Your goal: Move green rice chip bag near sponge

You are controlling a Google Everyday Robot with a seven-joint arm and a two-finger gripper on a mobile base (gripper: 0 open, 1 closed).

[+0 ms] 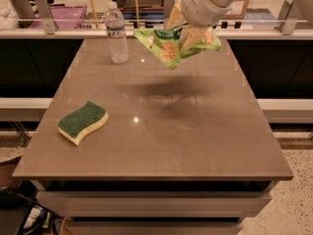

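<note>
The robot's gripper needs to release the green rice chip bag, now hanging above the table's far middle, on the brown table (144,129) beside the sponge, toward the middle of the table.
The green rice chip bag (168,45) is lime green with round orange chip pictures. It hangs in the air above the far middle of the brown table (195,131), and its shadow lies on the tabletop below. My gripper (185,33) comes down from the top of the view and is shut on the bag's upper middle. The sponge (83,122), pale yellow with a dark green top, lies flat near the table's left edge, well to the left of and nearer than the bag.
A clear water bottle (116,33) stands upright at the far left of the table, just left of the bag. A railing and shelves with clutter (68,18) run behind the table. The table's front edge drops to drawers below.
</note>
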